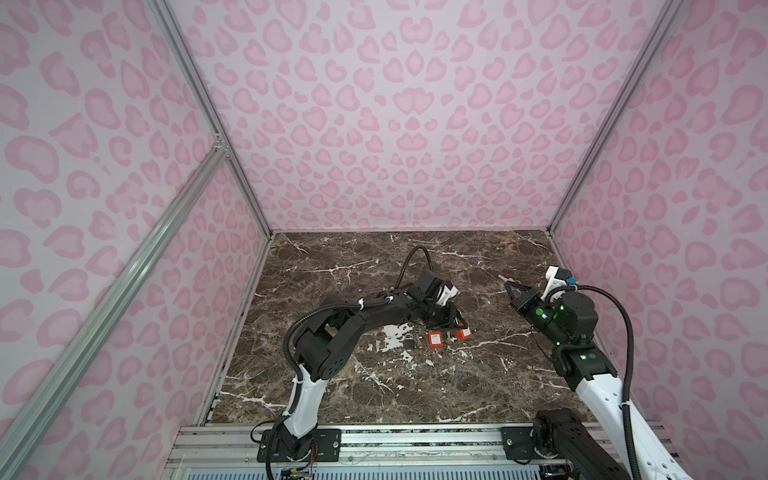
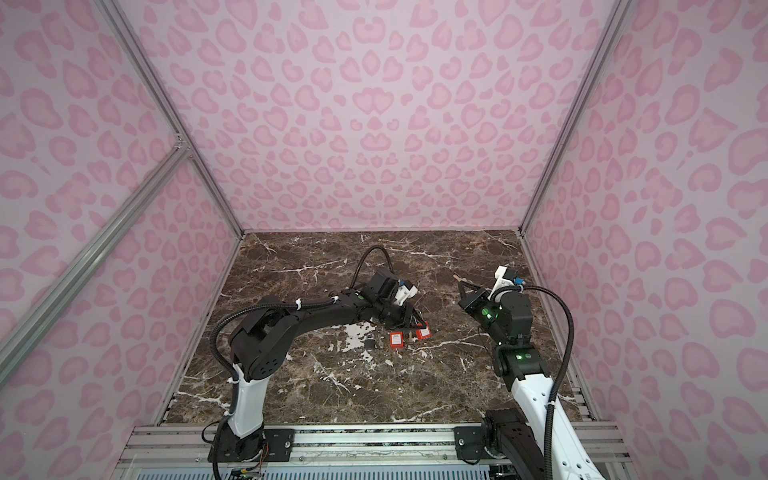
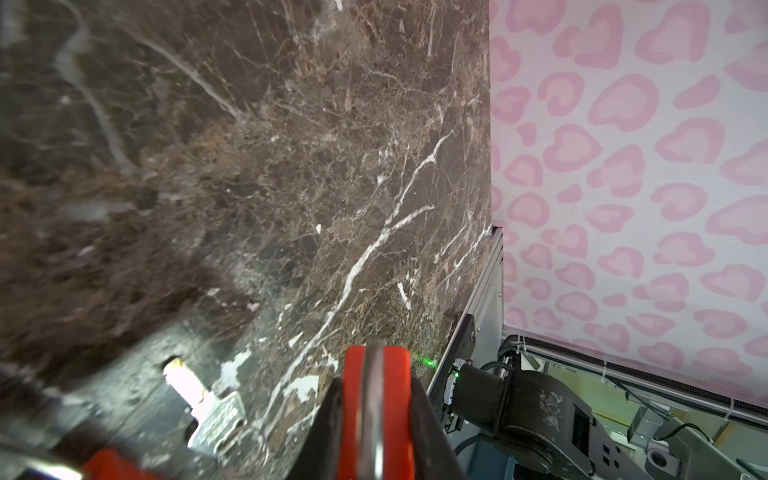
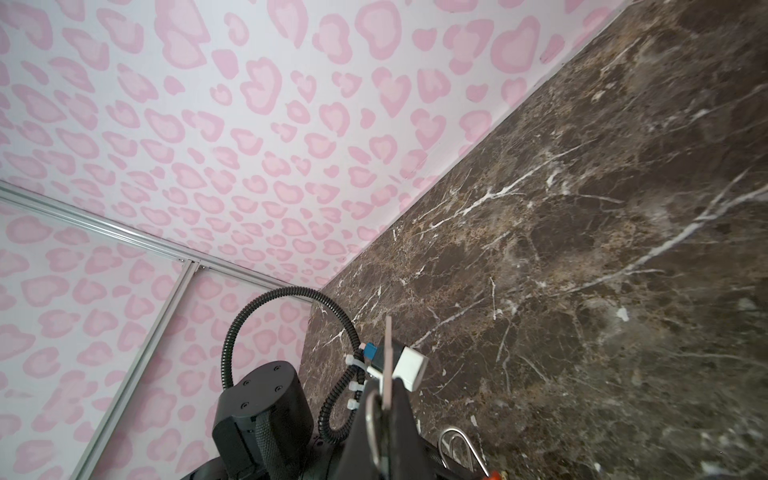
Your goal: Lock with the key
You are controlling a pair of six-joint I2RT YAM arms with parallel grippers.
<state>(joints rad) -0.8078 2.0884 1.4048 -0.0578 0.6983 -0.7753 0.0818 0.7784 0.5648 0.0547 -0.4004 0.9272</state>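
Note:
My left gripper is going to let go of the red padlock on the marble (image 1: 464, 340) (image 3: 297, 345) next to the shiny metal piece, facing the second padlock.
A red padlock (image 3: 376, 415) sits between the black fingers of my left gripper (image 3: 376, 386), which is shut on its body. In both top views this padlock (image 1: 463, 332) is low over the middle of the marble table, under the left gripper (image 1: 459, 328). My right gripper (image 4: 384, 388) is shut on a thin metal key (image 4: 388, 357) whose blade sticks out past the fingertips, its ring (image 4: 371, 419) hanging beside a finger. In a top view the key (image 1: 503, 276) is held in the air to the right of the padlock and apart from it.
A second red padlock (image 1: 435, 339) lies flat on the table just left of the held one, with a small dark object (image 1: 409, 344) beside it. A blurred shiny metal piece (image 3: 187, 386) lies close to the left gripper. Pink patterned walls enclose the marble table (image 1: 374, 270).

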